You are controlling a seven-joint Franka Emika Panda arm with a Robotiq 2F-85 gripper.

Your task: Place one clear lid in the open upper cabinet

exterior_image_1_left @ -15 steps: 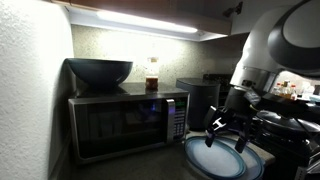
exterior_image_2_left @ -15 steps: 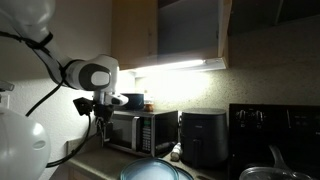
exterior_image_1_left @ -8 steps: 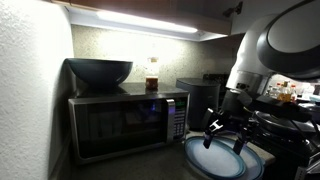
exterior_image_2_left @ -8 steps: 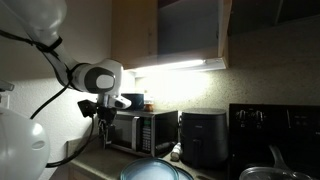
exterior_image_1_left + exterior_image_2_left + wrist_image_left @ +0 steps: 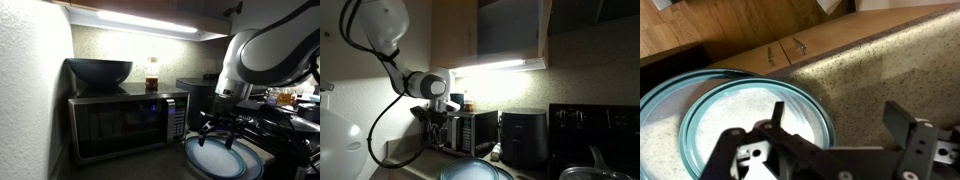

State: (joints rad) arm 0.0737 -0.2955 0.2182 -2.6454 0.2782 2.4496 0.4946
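Observation:
I need to next move my gripper to the top white plate's rim [image 5: 190, 144] [image 5: 829, 126] on the side nearest the microwave and close it there.
Two blue-rimmed plates [image 5: 740, 105] lie stacked on the speckled counter; they also show in both exterior views [image 5: 215, 160] [image 5: 472, 172]. My gripper [image 5: 840, 125] is open and empty just above them. One finger hangs over the top plate's rim, the other over bare counter. The gripper shows in both exterior views [image 5: 215, 130] [image 5: 440, 132], low in front of the microwave. The upper cabinet [image 5: 510, 30] stands open with a dark interior above the light strip. Only its bottom edge [image 5: 130, 12] shows in an exterior view.
A steel-and-black microwave [image 5: 125, 122] carries a dark bowl [image 5: 100, 70] and a jar [image 5: 152, 74]. A black appliance [image 5: 525, 135] stands beside it, and a stove with pots [image 5: 590, 170] lies further along. Wooden lower cabinets [image 5: 730, 30] show past the counter edge.
The arm has swung over the plate stack, closer to the microwave, and the gripper has come down a little. The jaws stay open and the plates have not moved.

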